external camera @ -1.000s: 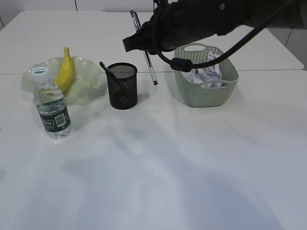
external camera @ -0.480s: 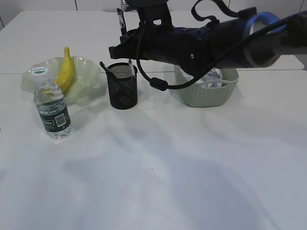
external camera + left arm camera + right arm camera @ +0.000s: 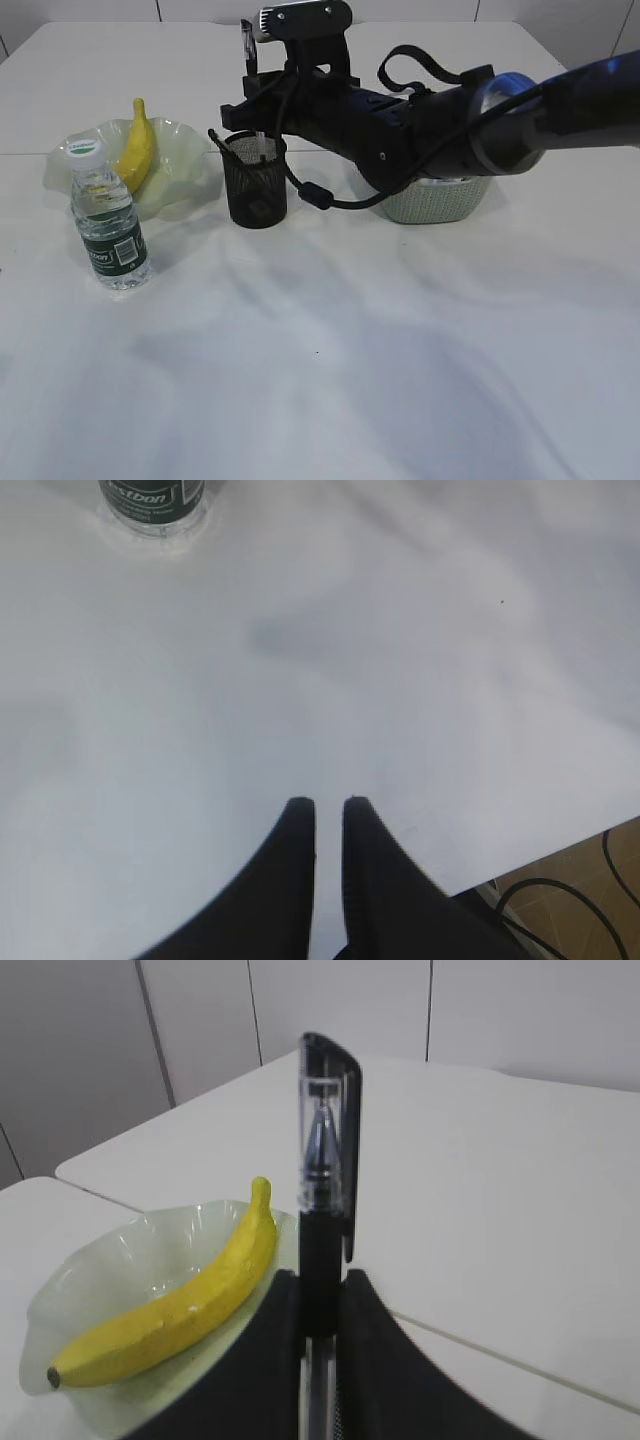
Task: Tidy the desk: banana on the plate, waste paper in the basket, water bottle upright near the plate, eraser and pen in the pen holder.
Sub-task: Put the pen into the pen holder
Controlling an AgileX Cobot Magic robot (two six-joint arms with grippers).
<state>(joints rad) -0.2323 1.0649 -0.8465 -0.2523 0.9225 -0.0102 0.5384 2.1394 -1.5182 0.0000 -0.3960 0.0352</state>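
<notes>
My right gripper will let go of the pen inside the black mesh pen holder (image 3: 242, 153), next to the thin dark stick.
My right gripper (image 3: 257, 112) (image 3: 320, 1278) is shut on a black and clear pen (image 3: 248, 45) (image 3: 325, 1160), held upright with its lower end inside the black mesh pen holder (image 3: 257, 185). A thin dark stick (image 3: 215, 138) leans out of the holder's left rim. The banana (image 3: 136, 148) (image 3: 190, 1305) lies on the pale green plate (image 3: 185, 165) (image 3: 110, 1260). The water bottle (image 3: 108, 215) (image 3: 152, 500) stands upright in front of the plate. My left gripper (image 3: 329, 805) hovers over bare table, fingers nearly together and empty. The eraser and waste paper do not show.
The green woven basket (image 3: 435, 203) stands right of the holder, mostly hidden behind my right arm. In the left wrist view the table's edge (image 3: 540, 855) runs across the lower right, with floor and cables beyond.
My right arm swung left from above the basket to over the pen holder. The pen turned from slanted to upright and its lower end went down into the holder.
</notes>
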